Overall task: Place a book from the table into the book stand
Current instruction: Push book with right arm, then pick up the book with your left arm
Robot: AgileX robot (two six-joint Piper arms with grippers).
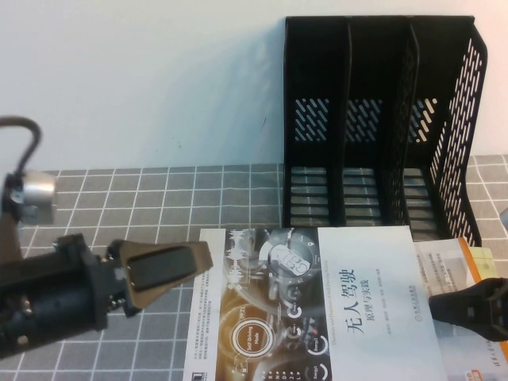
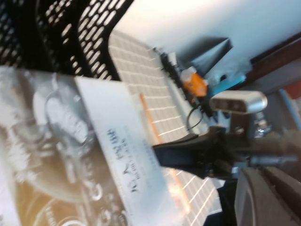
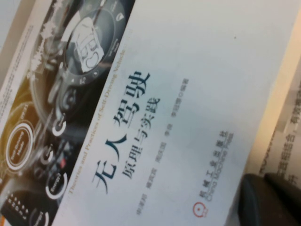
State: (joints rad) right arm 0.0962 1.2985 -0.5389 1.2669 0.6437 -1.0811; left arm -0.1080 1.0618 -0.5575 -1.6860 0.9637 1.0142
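I should close my left gripper on the middle of the top book's white edge (image 1: 199, 287), opposite my right gripper.
The book (image 1: 349, 309) lies flat on a stack of other books, cover up, just in front of the black book stand (image 1: 373, 119), whose three slots hold nothing. My left gripper (image 1: 208, 258) is shut and hovers at the book's left edge, fingertips over its corner. My right gripper (image 1: 434, 305) is shut, its tip at the book's right edge. The left wrist view shows the book (image 2: 94, 155), the stand (image 2: 56, 28) and my left gripper (image 2: 268, 172). The right wrist view shows the cover (image 3: 188, 70) with my right gripper (image 3: 263, 181) beside its edge.
A second book with an orange edge (image 1: 468, 262) lies under the right side of the first, below my right gripper. The stand's perforated right wall (image 1: 456, 135) rises behind. A white wall closes the back. Grid cloth lies bare at the left.
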